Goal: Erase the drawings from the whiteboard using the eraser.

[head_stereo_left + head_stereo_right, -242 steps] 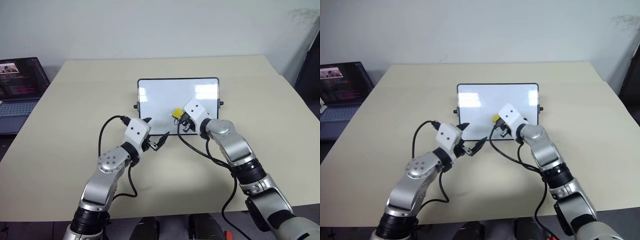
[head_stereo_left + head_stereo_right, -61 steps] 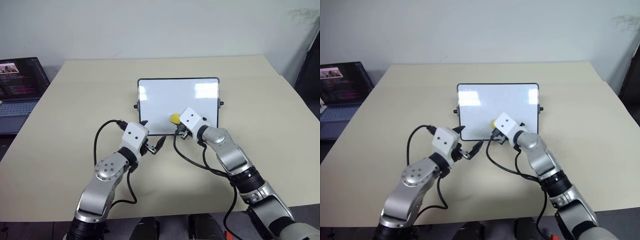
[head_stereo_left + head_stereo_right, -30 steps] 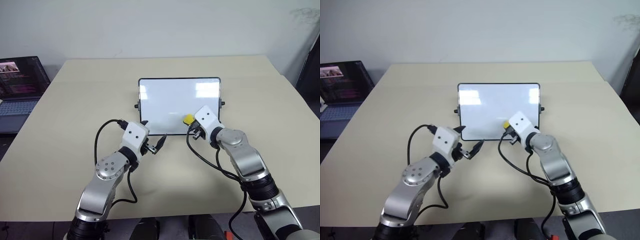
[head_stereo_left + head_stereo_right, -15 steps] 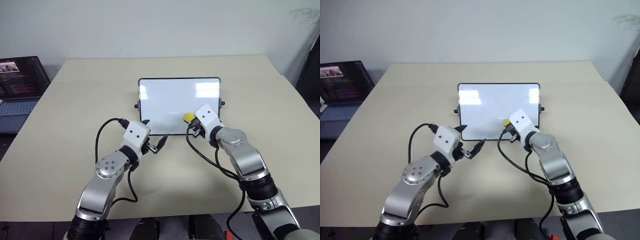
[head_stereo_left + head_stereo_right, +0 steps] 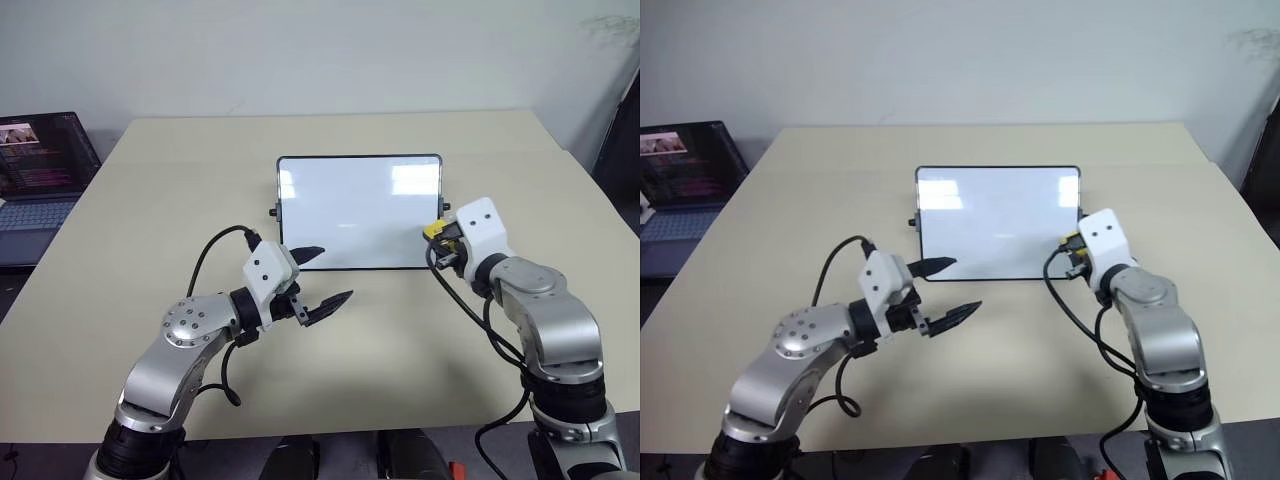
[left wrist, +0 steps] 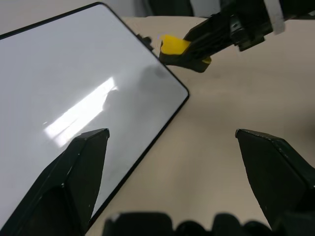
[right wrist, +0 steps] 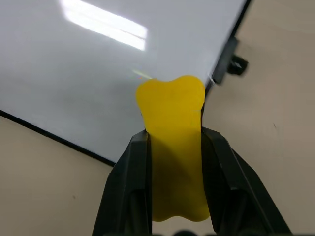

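Note:
The robot's right gripper should put the yellow eraser, now at the whiteboard's edge, down on the bare tabletop diagonally off the whiteboard's nearest front corner (image 5: 482, 294).
The whiteboard (image 5: 358, 212) stands at the table's middle, its surface plain white with light glare; there are no drawings on it. My right gripper (image 5: 438, 240) hovers at the board's right edge near the lower corner, shut on the yellow eraser (image 7: 172, 128), whose end sticks out past the fingers (image 7: 222, 182). My left gripper (image 5: 320, 278) is open and empty, just in front of the board's lower edge towards the left, pointing right. The left wrist view looks over the board's corner (image 6: 74, 88) to the eraser (image 6: 173, 45) in the right gripper (image 6: 199, 44).
An open laptop (image 5: 40, 170) sits at the far left beside the table. A small black knob (image 7: 237, 64) sticks out from the board's right short side. Bare beige tabletop (image 5: 520, 170) surrounds the board.
My right gripper carried the eraser to the right, from the board's lower right area to its right edge. My left gripper drew back from the board's lower edge and turned rightward.

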